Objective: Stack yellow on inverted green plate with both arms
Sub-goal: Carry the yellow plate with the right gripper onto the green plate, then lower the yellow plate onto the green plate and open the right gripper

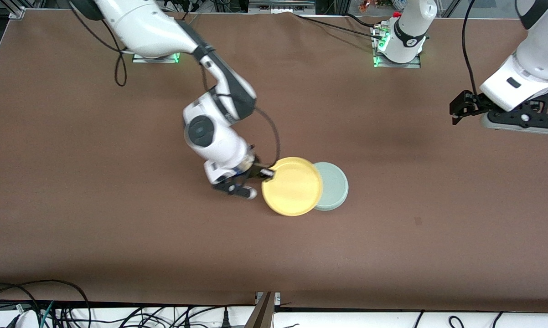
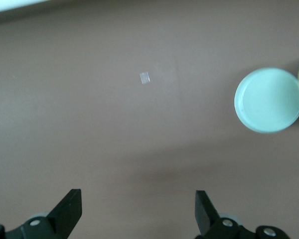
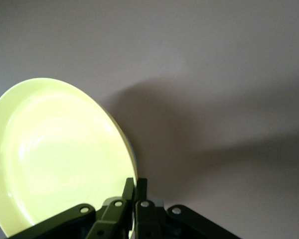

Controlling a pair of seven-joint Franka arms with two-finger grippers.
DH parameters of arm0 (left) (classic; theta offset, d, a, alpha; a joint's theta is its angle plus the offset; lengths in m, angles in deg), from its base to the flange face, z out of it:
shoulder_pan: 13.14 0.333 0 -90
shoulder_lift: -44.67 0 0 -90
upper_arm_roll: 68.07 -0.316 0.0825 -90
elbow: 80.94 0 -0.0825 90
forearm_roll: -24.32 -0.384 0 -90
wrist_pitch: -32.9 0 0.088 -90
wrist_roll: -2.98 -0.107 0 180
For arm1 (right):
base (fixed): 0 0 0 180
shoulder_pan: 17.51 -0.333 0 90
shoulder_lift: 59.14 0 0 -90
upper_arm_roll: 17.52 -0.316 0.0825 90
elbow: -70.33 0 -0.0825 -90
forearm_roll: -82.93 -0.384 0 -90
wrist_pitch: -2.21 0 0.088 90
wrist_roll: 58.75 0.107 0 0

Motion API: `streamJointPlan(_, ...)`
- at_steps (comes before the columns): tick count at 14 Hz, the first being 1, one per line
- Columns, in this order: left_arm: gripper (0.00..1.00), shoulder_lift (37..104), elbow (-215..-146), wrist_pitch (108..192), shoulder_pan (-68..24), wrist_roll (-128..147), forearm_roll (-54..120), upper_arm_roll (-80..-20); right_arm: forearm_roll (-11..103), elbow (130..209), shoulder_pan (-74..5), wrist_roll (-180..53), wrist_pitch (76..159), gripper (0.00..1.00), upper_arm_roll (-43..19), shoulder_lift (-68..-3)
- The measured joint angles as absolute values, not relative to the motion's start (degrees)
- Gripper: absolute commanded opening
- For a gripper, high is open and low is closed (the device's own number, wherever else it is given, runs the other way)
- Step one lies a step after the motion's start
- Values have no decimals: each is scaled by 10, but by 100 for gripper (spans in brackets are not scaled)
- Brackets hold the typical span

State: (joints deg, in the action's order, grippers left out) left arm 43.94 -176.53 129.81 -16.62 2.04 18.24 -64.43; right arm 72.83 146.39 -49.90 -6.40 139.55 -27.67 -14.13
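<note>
Next, my right gripper sets the yellow plate down so that it rests on the upturned base of the green plate [image 1: 325,183].
The yellow plate [image 1: 293,186] is held by its rim in my right gripper [image 1: 267,173], tilted and raised, overlapping the edge of the green plate [image 1: 331,186]. The green plate lies upside down on the table at mid-table. In the right wrist view the yellow plate [image 3: 60,154] fills one side, with the fingers shut on its rim [image 3: 135,185]. My left gripper [image 1: 458,108] hangs open and empty in the air over the left arm's end of the table. The left wrist view shows its open gripper [image 2: 138,209] and the green plate [image 2: 269,100] farther off.
The brown table [image 1: 119,228] carries only the two plates. A small pale mark [image 2: 144,77] lies on the table surface. Cables run along the table edge nearest the front camera [image 1: 50,310].
</note>
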Motion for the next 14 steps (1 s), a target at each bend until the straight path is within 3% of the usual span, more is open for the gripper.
streamJointPlan(6,100,459,-1760,1287,-155,21,182,-644,755,1464,-604,26,1505,0,-226,-77)
streamJointPlan(14,100,461,-1752,1282,-138,12,182,-642,755,1456,-612,27,1549,0,-211,-47)
